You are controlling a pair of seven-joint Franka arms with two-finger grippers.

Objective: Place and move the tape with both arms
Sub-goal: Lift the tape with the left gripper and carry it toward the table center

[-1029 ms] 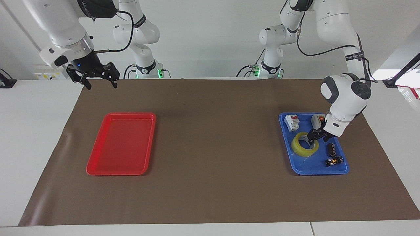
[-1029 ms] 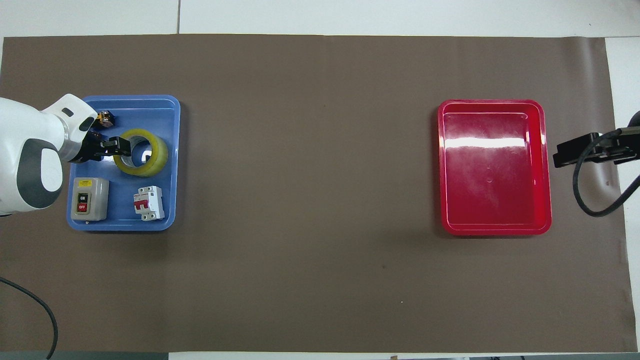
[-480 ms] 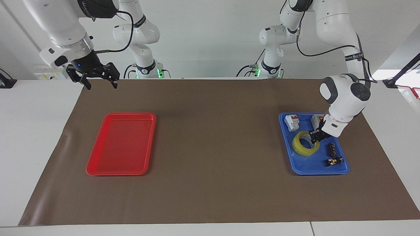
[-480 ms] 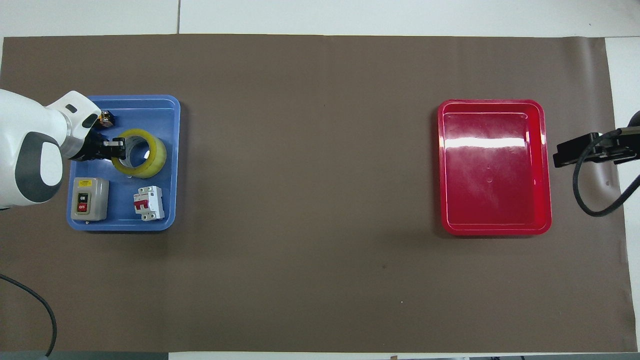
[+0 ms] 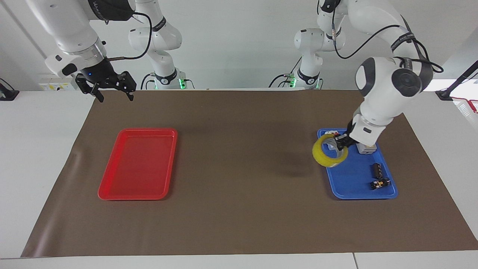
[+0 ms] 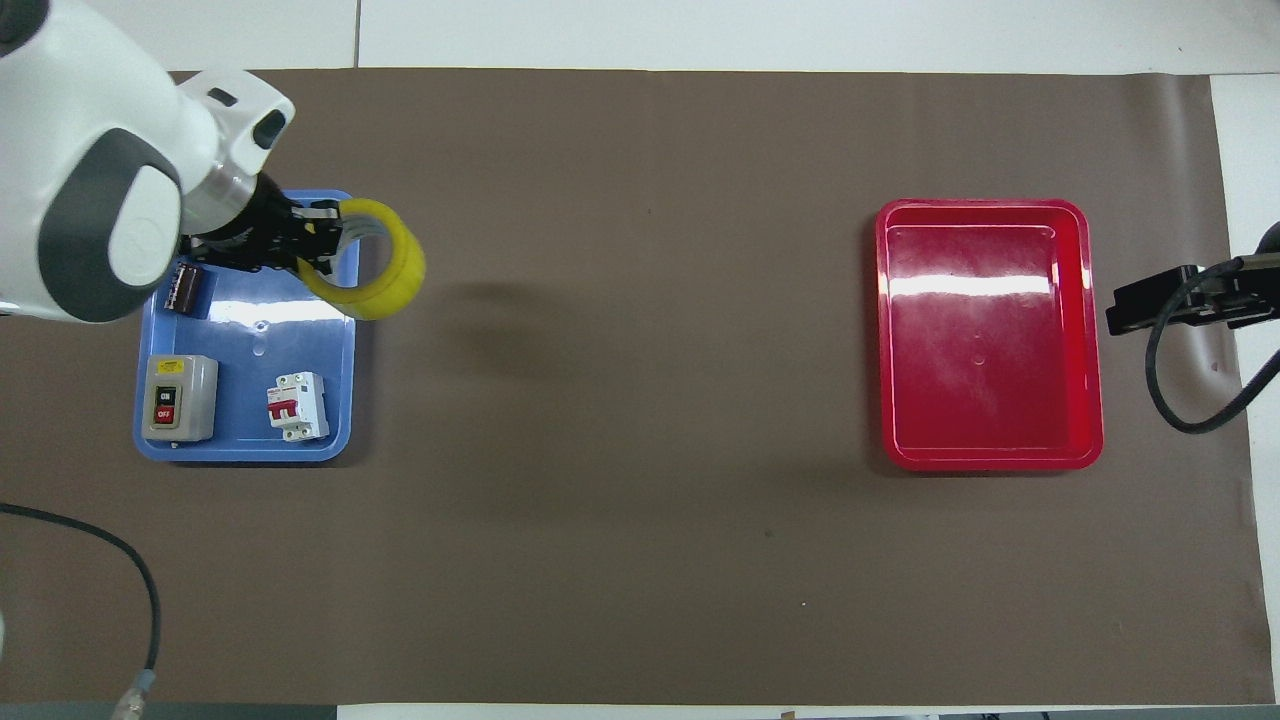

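Next, I set the yellow tape on the brown mat (image 6: 602, 346) between the blue tray and the red tray with my left gripper.
The yellow tape (image 5: 328, 154) (image 6: 382, 268) hangs in the air over the blue tray's (image 5: 351, 185) (image 6: 300, 330) edge that faces the table's middle. My left gripper (image 5: 340, 143) (image 6: 318, 243) is shut on the ring's wall and holds it tilted. The left arm reaches down from above the tray. My right gripper (image 5: 112, 89) stands open in the air over the mat's short edge just past the red tray, at the right arm's end. In the overhead view only its black body (image 6: 1180, 298) shows at the frame's edge.
A bare red tray (image 5: 139, 163) (image 6: 988, 335) lies toward the right arm's end. The blue tray holds a grey on/off switch box (image 6: 177, 397), a white circuit breaker (image 6: 297, 406), a dark cylinder (image 5: 377, 170) and a small black-and-orange part (image 5: 379, 183). Brown mat (image 5: 239, 157) covers the table.
The left gripper shut on the tape, lifted it out of the blue tray and carried it toward the table's middle. The right arm has stayed still.
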